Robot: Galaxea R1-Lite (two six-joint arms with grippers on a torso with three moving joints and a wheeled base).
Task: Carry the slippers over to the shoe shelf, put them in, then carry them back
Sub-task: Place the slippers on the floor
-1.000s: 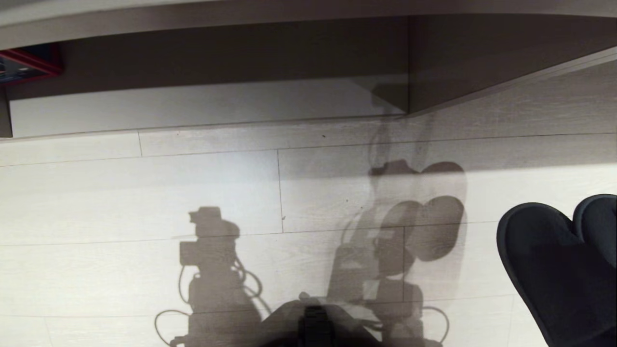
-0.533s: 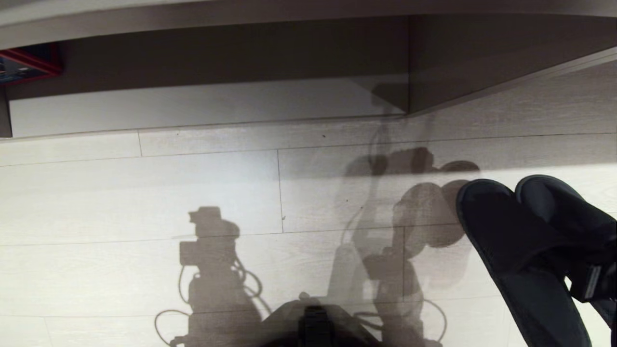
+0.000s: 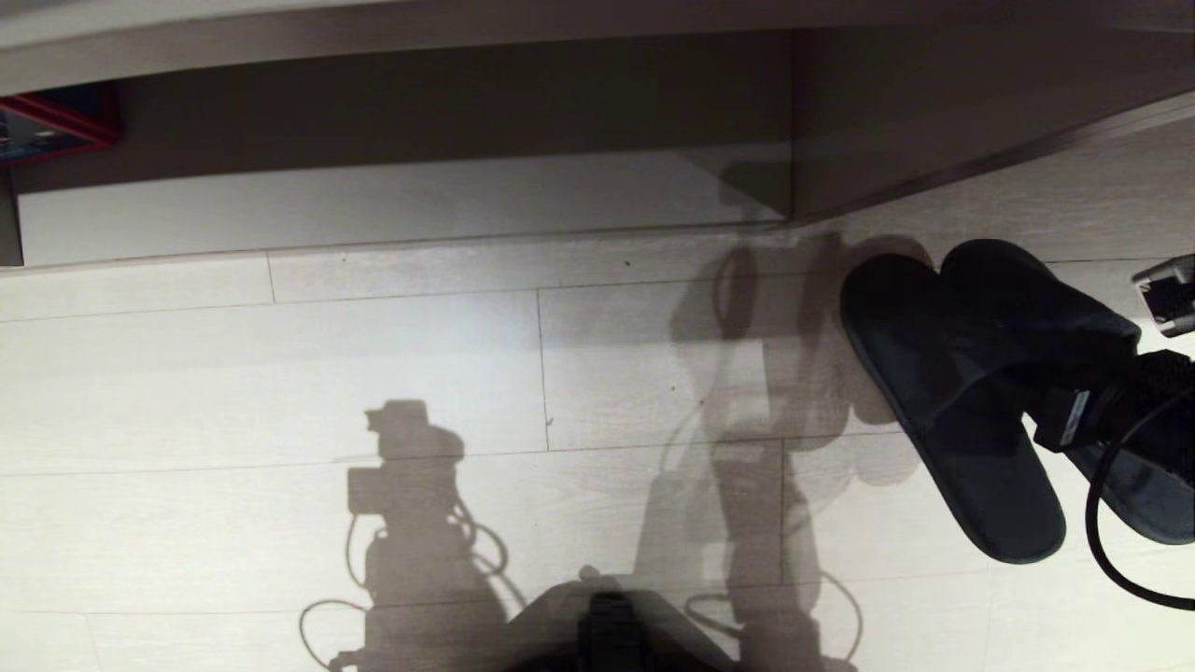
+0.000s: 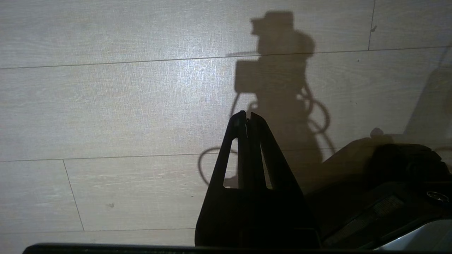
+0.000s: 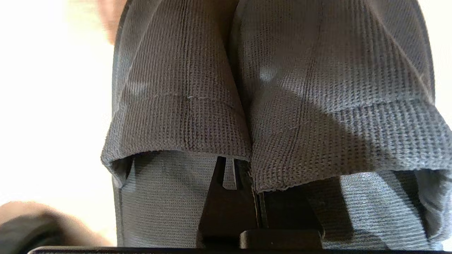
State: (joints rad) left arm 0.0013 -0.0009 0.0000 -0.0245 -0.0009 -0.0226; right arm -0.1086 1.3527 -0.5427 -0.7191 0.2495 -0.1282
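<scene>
Next, my right gripper lets go of the dark grey slippers on the pale floor point(image 3: 892, 335), close to the vertical divider of the shelf.
The pair of dark grey slippers point(image 3: 943, 373) hangs at the right of the head view, side by side above the pale floor, toes toward the shoe shelf point(image 3: 373, 201). My right gripper point(image 3: 1074, 415) is shut on the inner edges of both uppers where they meet. In the right wrist view the slippers' point(image 5: 176, 106) ribbed fabric covers the fingertips of the gripper point(image 5: 243, 167). The shelf's pale bottom board runs along the far side, with a vertical divider point(image 3: 790, 121) just left of the slippers. My left gripper point(image 4: 247, 115) is shut and empty over bare floor.
A red-edged object point(image 3: 56, 121) sits in the shelf's far left corner. A beige-grey top board point(image 3: 373, 37) overhangs the cubby. My base point(image 3: 611, 625) shows at the near edge. A black cable point(image 3: 1102, 523) loops from the right arm. Pale plank floor point(image 3: 280, 373) lies before the shelf.
The right arm has carried the slippers from the near right corner forward toward the shelf, beside its divider. The gripper and its cable have come into view. The left arm has stayed still.
</scene>
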